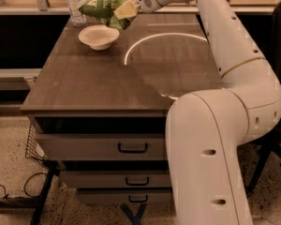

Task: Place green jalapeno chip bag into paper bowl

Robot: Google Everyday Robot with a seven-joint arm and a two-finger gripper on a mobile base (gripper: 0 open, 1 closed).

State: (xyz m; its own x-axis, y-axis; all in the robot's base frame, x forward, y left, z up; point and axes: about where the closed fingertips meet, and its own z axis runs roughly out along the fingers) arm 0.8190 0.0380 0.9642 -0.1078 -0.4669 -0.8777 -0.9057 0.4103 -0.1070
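Note:
My gripper will let go of the green jalapeno chip bag in the paper bowl, over the rim (92, 27) nearest the water bottle.
The green jalapeno chip bag (100, 6) hangs in the air at the far left of the table, just above and behind the paper bowl. My gripper (124, 11) is shut on the bag's right end and holds it clear of the table. The paper bowl (99, 36) is a small off-white round bowl standing on the table, just below and in front of the bag. The bowl holds nothing. My white arm reaches in from the right across the table.
A clear plastic water bottle (74, 3) stands behind the bowl at the table's far left edge. The brown table (93, 78) has drawers below. A wire basket (33, 144) and cables lie on the floor at left. A bright ring of light lies on the tabletop.

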